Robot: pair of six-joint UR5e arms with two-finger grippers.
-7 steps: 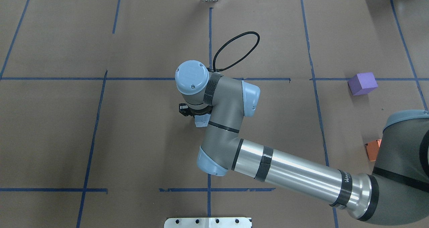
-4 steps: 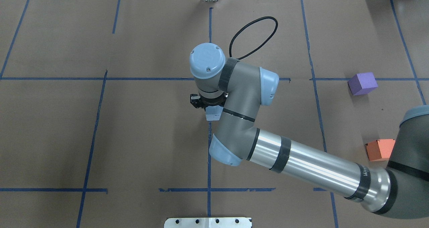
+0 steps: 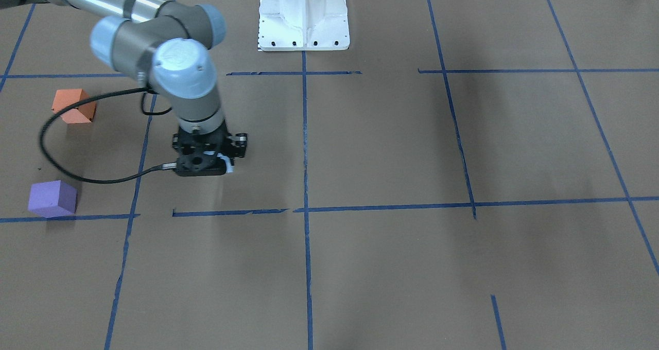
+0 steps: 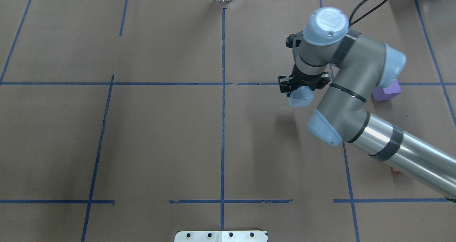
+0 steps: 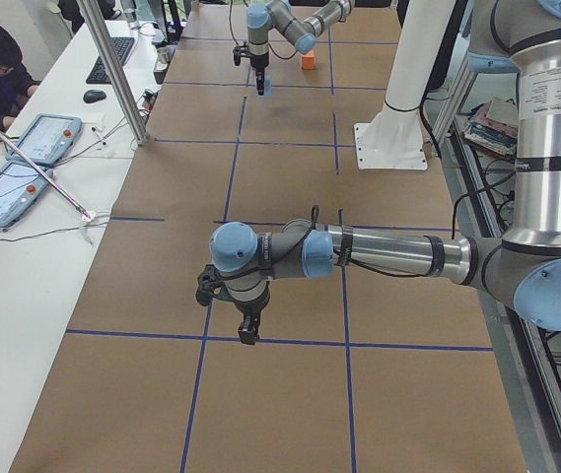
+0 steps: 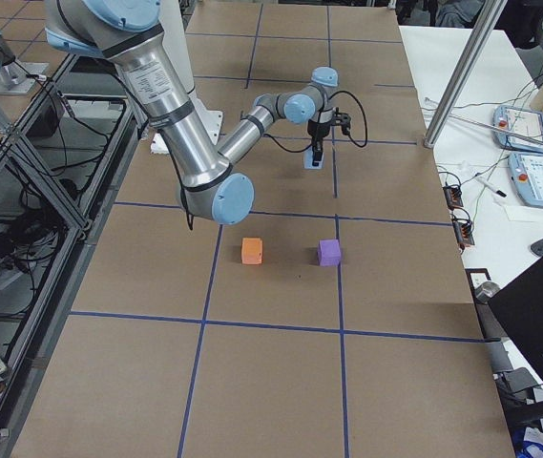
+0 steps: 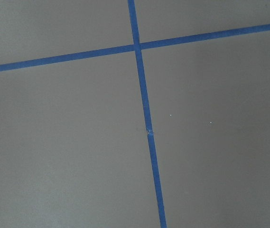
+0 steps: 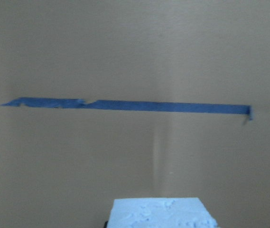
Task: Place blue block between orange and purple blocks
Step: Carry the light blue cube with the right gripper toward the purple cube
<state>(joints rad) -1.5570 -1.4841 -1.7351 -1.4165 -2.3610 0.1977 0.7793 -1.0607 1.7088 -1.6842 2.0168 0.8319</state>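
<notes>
I will let go of the light blue block with my right gripper on the brown paper (image 3: 61, 144) between the orange and purple blocks, a little nearer the orange block.
My right gripper (image 4: 302, 93) is shut on the light blue block (image 4: 301, 99) and holds it above the table's right half. The block fills the lower edge of the right wrist view (image 8: 163, 213). The purple block (image 4: 389, 92) lies just right of the gripper, half hidden by my forearm. The orange block (image 4: 394, 169) is almost wholly hidden there, but it shows in the front view (image 3: 74, 105), as does the purple block (image 3: 51, 198). My left gripper (image 5: 247, 330) hovers over bare table; I cannot tell whether it is open or shut.
Brown paper with blue tape lines (image 4: 223, 92) covers the table. The robot's white base (image 3: 304, 15) stands at the near edge. Operators' desks with tablets (image 5: 34, 148) run along the far side. A black cable (image 3: 51, 149) loops beside the right wrist.
My right arm has carried the blue block from the table's middle to the right and farther out, close to the purple block. My forearm now covers the orange block.
</notes>
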